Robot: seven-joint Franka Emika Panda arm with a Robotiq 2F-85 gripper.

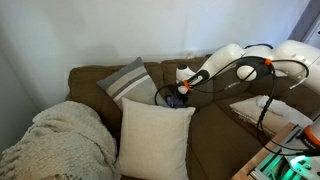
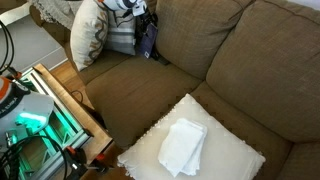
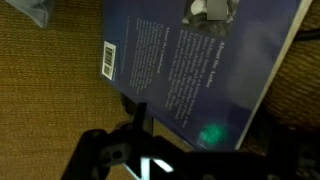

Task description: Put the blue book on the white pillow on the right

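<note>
The blue book's wide cover faces the gripper's open fingers, so the robot should come around and pinch the book across its thin page edge point(image 3: 276, 72) before lifting it.
The blue book point(image 3: 200, 60) fills the top of the wrist view, cover facing the camera, with a barcode and white text. In both exterior views it point(image 2: 148, 40) stands in the sofa's corner by the striped pillow point(image 1: 176, 101). My gripper point(image 3: 205, 130) is right at the book's lower edge with its fingers spread wide, and it also shows in both exterior views point(image 1: 178, 92) point(image 2: 140, 15). The white pillow point(image 2: 235, 155) lies flat at the sofa's other end, far from the gripper, with a folded white cloth point(image 2: 183, 147) on it.
A grey pillow with white stripes point(image 1: 128, 78) leans on the sofa back beside the book. A big cream square pillow point(image 1: 155, 135) stands in front of it. A knitted blanket point(image 1: 55, 140) covers the sofa arm. A lit equipment rack point(image 2: 40, 120) stands by the sofa.
</note>
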